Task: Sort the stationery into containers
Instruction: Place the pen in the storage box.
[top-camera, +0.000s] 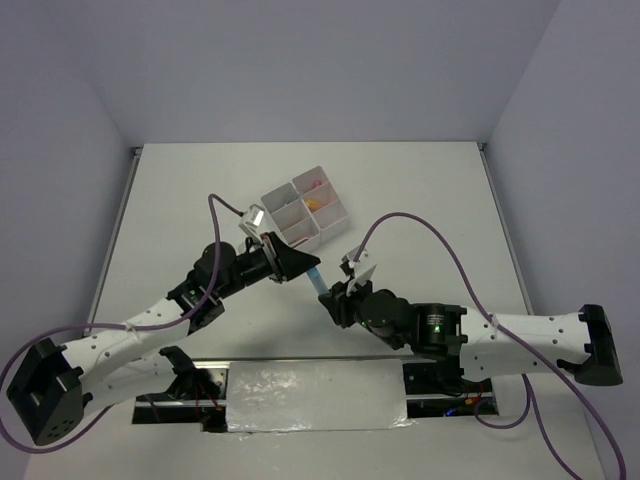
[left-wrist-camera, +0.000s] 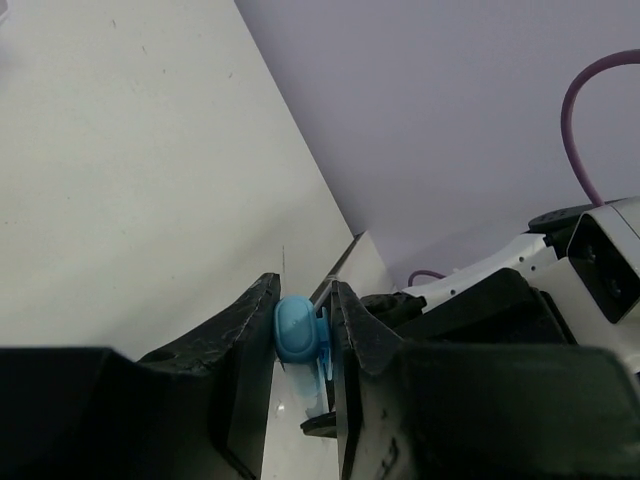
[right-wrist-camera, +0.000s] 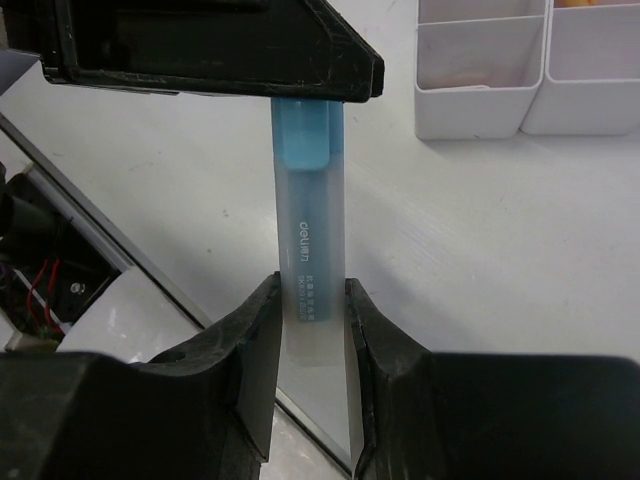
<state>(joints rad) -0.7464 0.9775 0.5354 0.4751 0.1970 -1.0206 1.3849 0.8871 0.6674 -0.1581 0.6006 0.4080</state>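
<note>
The robot's left gripper needs to release the blue highlighter, now held in the air between both grippers, beside the orange piece in the white organiser (top-camera: 327, 196).
A blue highlighter (top-camera: 316, 277) with a blue cap and a translucent body is held in the air between both grippers. My left gripper (top-camera: 303, 263) is shut on the capped end (left-wrist-camera: 297, 328). My right gripper (top-camera: 335, 297) is shut on the translucent body (right-wrist-camera: 308, 230). In the right wrist view the left fingers (right-wrist-camera: 200, 45) cover the cap end from above. The white organiser (top-camera: 327, 232) with six compartments stands just beyond the grippers. A pink piece lies in its far right compartment, an orange one in the middle right. Its near walls (right-wrist-camera: 480, 95) show in the right wrist view.
A shiny metal plate (top-camera: 315, 395) lies at the near table edge between the arm bases. Purple cables (top-camera: 440, 232) loop above both arms. Grey walls close the table on the left, far and right sides.
</note>
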